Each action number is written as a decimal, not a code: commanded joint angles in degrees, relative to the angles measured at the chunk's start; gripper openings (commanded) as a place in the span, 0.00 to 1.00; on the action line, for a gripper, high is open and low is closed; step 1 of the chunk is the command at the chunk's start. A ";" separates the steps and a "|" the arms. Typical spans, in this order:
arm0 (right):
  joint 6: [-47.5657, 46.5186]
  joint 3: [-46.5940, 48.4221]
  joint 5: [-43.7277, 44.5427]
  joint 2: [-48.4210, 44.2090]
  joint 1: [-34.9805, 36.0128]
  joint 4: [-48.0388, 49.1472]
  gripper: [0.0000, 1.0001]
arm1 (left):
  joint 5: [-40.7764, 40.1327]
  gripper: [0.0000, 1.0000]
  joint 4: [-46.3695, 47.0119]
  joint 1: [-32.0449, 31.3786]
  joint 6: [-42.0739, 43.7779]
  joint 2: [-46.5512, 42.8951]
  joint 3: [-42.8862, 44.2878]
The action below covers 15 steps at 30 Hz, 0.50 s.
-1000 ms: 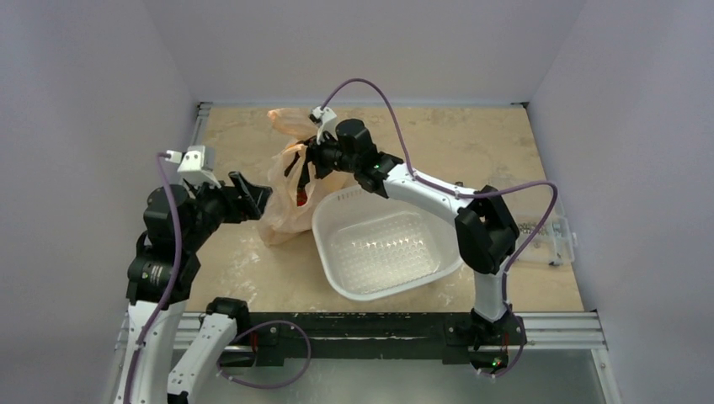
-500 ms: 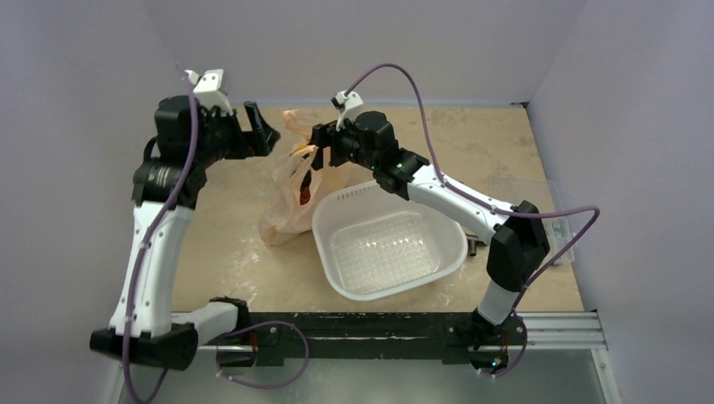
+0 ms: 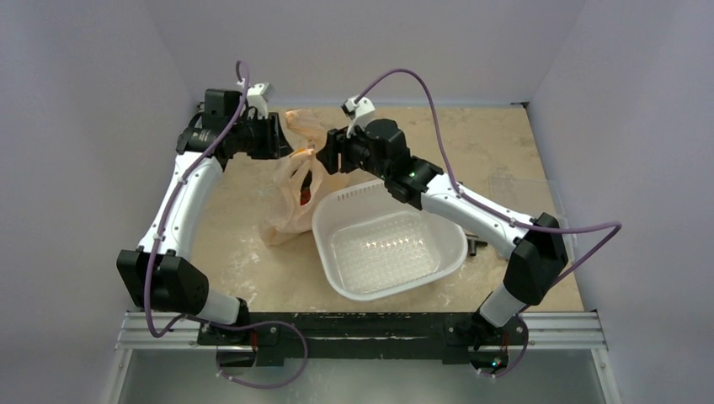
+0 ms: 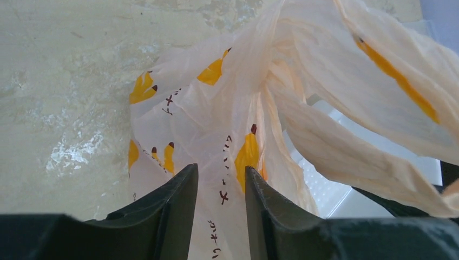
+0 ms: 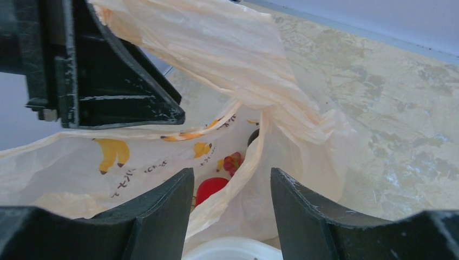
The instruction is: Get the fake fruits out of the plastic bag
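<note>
The bag's opening is only narrowly open over the fake fruits. My left gripper will take its near rim (image 3: pixel 290 177) and pull it wide before my right gripper reaches in.
The plastic bag (image 3: pixel 286 202) stands crumpled on the table left of the basin, printed with yellow bananas. Its top is pulled up between my two grippers. My left gripper (image 3: pixel 282 139) (image 4: pixel 221 169) has its jaws narrowly apart, with bag film (image 4: pixel 216 119) in the gap. My right gripper (image 3: pixel 324 153) (image 5: pixel 231 172) is open, and one bag edge (image 5: pixel 238 184) runs between its fingers. Inside the bag's mouth lie the fake fruits: a red ball (image 5: pixel 210 188), reddish grapes (image 5: pixel 233 161) and a dark round one (image 5: pixel 253 135). Red (image 3: pixel 301 199) also shows from above.
A white perforated basin (image 3: pixel 387 244) sits right of the bag, its rim touching it, and shows in both wrist views (image 4: pixel 330 189) (image 5: pixel 238 250). Grey walls close in the table on three sides. The left gripper's body (image 5: pixel 108 81) hangs just beyond my right fingers.
The left arm swung from the near left up to the bag's top and its jaws narrowed. The right gripper shifted slightly right and its jaws narrowed too.
</note>
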 commanded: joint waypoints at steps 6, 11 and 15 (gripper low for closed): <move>-3.08 0.56 -1.90 -1.12 3.44 2.75 0.55 | 7.00 0.52 -1.51 0.26 3.11 1.23 -0.19; -2.99 1.98 -1.75 -0.19 3.65 2.07 0.55 | 5.90 0.04 -0.46 0.26 3.61 1.46 -1.27; -3.33 2.06 -1.68 -0.24 4.15 1.76 0.55 | 4.73 0.00 1.85 0.26 3.31 -1.17 -3.22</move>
